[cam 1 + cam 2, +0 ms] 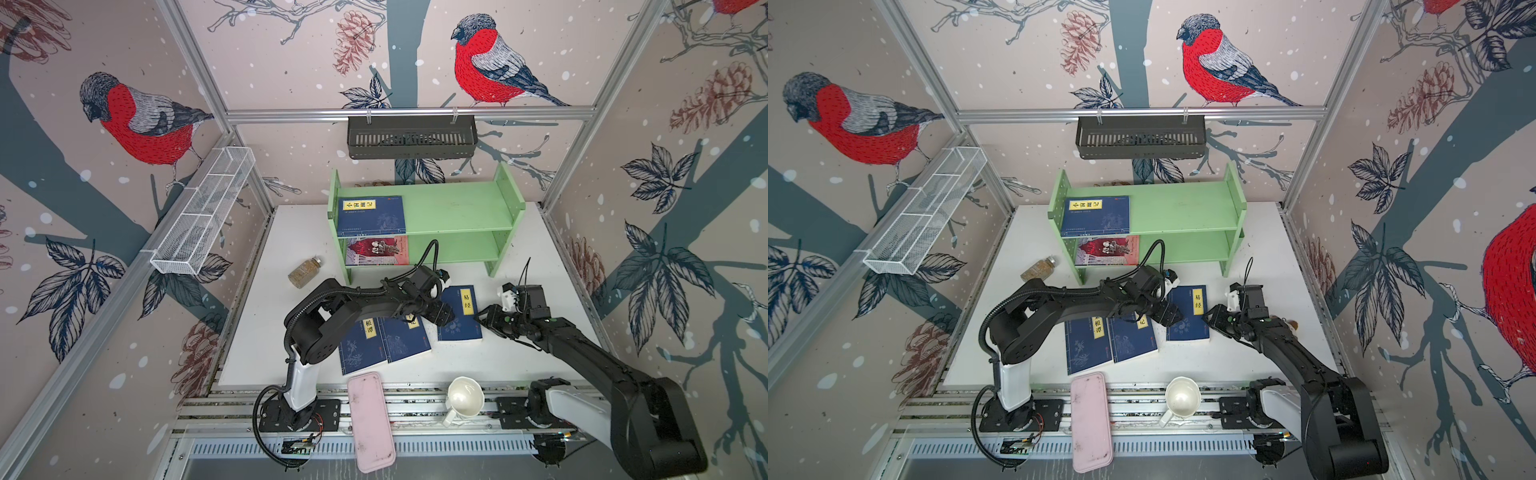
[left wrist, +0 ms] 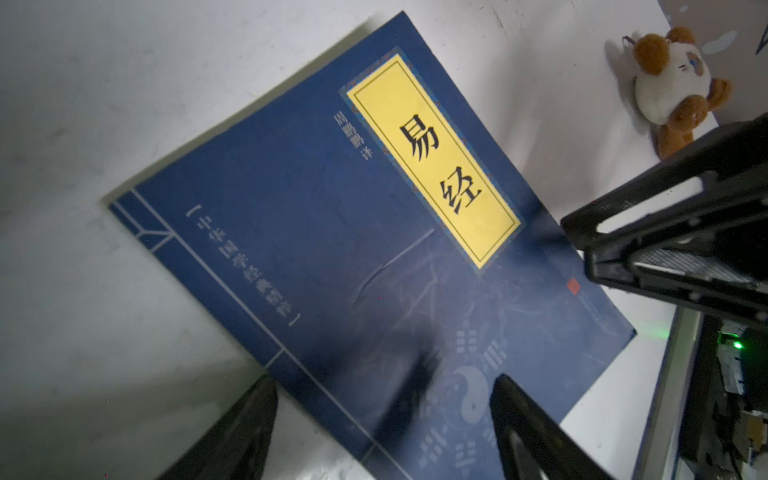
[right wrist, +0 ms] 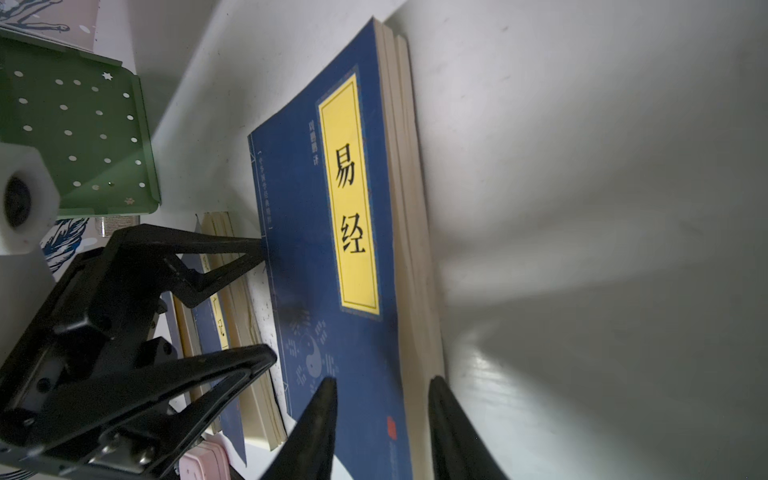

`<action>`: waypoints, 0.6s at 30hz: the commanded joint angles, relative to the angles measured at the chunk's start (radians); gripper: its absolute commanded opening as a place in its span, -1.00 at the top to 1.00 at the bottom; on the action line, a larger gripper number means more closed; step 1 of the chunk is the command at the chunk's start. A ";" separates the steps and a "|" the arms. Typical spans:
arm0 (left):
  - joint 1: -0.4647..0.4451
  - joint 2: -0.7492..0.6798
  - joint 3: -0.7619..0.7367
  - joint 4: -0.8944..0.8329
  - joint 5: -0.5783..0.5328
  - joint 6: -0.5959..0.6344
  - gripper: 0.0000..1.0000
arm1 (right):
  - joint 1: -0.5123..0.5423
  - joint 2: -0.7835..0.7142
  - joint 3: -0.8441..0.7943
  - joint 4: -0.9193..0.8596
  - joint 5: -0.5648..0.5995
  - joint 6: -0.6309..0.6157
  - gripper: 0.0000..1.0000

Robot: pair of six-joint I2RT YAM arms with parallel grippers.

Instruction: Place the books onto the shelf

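Note:
The robot's left gripper will close around the middle of the navy book's stitch-lined edge (image 2: pixel 296 388), across from the edge where the right gripper waits.
The light green shelf (image 1: pixel 457 208) stands at the back of the table. A navy book (image 1: pixel 371 216) lies on its top tier and the red-and-grey book (image 1: pixel 376 251) on its lower tier. Three navy books lie flat on the table: two side by side (image 1: pixel 361 345) (image 1: pixel 405 338) and one to their right (image 1: pixel 459 313). My left gripper (image 1: pixel 442 313) (image 2: pixel 384 378) hangs wide open over that right-hand book's left edge. My right gripper (image 1: pixel 484 318) (image 3: pixel 382 380) is open at the book's right edge, one finger over the cover, the other beside the pages.
A pink flat case (image 1: pixel 370 419) and a white mug (image 1: pixel 465 397) sit at the front edge. A small jar (image 1: pixel 305 272) lies left of the shelf. A plush toy (image 2: pixel 673 83) sits near the right arm. A black basket (image 1: pixel 411 137) and a white wire basket (image 1: pixel 203 212) hang on the walls.

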 commanded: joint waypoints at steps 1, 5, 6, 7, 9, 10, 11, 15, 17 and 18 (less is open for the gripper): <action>-0.007 0.005 -0.014 -0.063 0.046 -0.006 -0.63 | -0.003 0.019 -0.003 0.030 -0.006 -0.018 0.21; -0.012 0.000 -0.019 -0.056 0.065 0.000 -0.63 | -0.005 0.050 -0.001 0.024 0.000 -0.033 0.19; -0.012 0.001 -0.019 -0.054 0.071 -0.003 -0.63 | -0.005 0.056 -0.001 0.026 0.000 -0.035 0.19; -0.014 0.002 -0.020 -0.051 0.078 -0.004 -0.63 | -0.004 0.060 -0.003 0.033 -0.002 -0.034 0.18; -0.016 0.002 -0.018 -0.047 0.087 -0.006 -0.63 | -0.004 0.070 -0.004 0.039 -0.005 -0.033 0.16; -0.015 0.002 -0.019 -0.046 0.089 -0.005 -0.62 | -0.005 0.076 -0.002 0.041 -0.009 -0.035 0.15; -0.017 0.002 -0.019 -0.044 0.091 -0.005 -0.62 | -0.004 0.081 -0.001 0.044 -0.015 -0.036 0.16; -0.017 0.005 -0.018 -0.032 0.110 -0.005 -0.62 | -0.004 0.082 0.000 0.057 -0.047 -0.034 0.21; -0.017 0.008 -0.016 -0.031 0.123 -0.004 -0.62 | -0.004 0.071 0.001 0.065 -0.077 -0.031 0.30; -0.017 0.008 -0.018 -0.031 0.127 -0.003 -0.63 | -0.004 0.064 0.002 0.065 -0.085 -0.029 0.36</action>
